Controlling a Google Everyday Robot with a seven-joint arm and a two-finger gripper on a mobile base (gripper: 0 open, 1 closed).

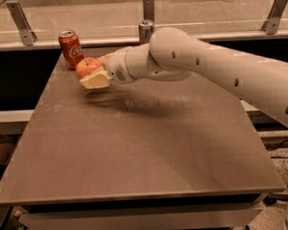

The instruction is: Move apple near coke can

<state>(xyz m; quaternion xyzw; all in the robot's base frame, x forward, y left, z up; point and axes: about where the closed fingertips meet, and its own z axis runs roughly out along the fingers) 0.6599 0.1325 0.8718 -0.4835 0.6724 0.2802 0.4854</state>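
Next, my gripper lets go of the apple on the brown table [88, 65] just in front of the coke can, on the side where the silver can is.
The red-orange apple [88, 67] is held in my gripper [94, 74] over the far left part of the table, just right of and in front of the coke can [71, 48]. The can is red with white script and a silver top, and it stands upright near the table's far left corner. My gripper is shut on the apple, with a cream-coloured finger [96, 80] under its near side. The apple sits low over the tabletop; I cannot tell if it touches the surface. The white arm reaches in from the right.
A slim silver can [146, 30] stands at the table's back edge, partly behind my arm. The brown table [136, 151] stretches toward me. A ledge with metal brackets [22, 21] runs behind the table.
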